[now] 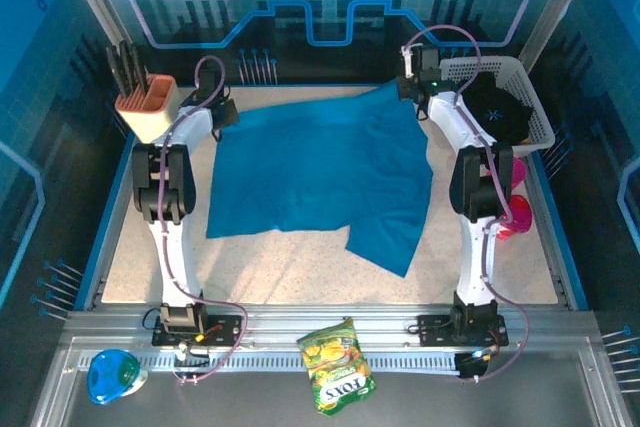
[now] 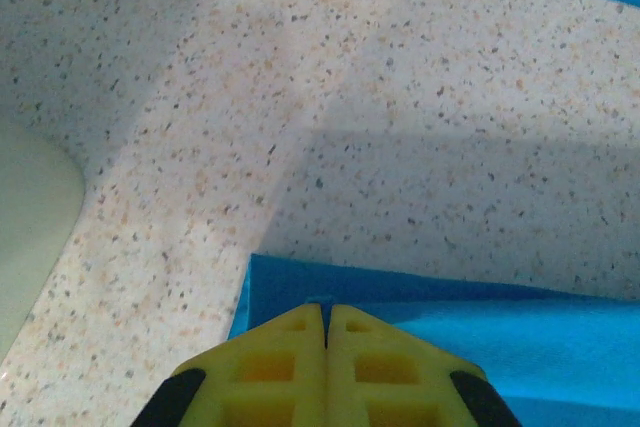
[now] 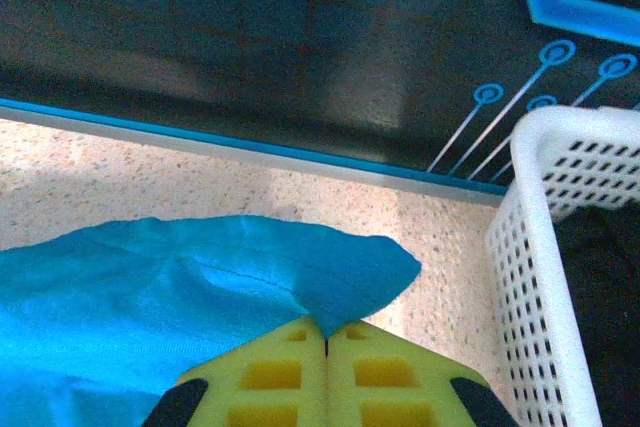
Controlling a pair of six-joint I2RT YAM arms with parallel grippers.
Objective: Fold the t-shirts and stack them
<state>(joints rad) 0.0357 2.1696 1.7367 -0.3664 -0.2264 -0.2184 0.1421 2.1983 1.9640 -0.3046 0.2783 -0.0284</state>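
My right gripper is going to release the raised tip of cloth on the teal-blue t-shirt's own fabric (image 1: 402, 140) closest to the white basket.
The teal-blue t-shirt (image 1: 320, 172) lies spread over the middle of the table, one flap trailing toward the front right. My left gripper (image 1: 222, 112) is at its far left corner, jaws pressed together on the folded fabric edge (image 2: 326, 307), with the teal-blue t-shirt (image 2: 520, 337) running off to the right. My right gripper (image 1: 410, 87) is at the far right corner, shut on a raised tip of cloth (image 3: 326, 325), and the teal-blue t-shirt (image 3: 150, 287) drapes away to the left. The black t-shirt (image 1: 500, 112) sits bunched inside the white basket (image 1: 480, 65).
A knife block (image 1: 147, 107) stands just left of my left gripper. The white basket wall (image 3: 540, 247) is close on the right of my right gripper. Pink cups (image 1: 515, 212) lie by the right arm. A snack bag (image 1: 338, 365) and a blue object (image 1: 112, 375) rest on the near rail.
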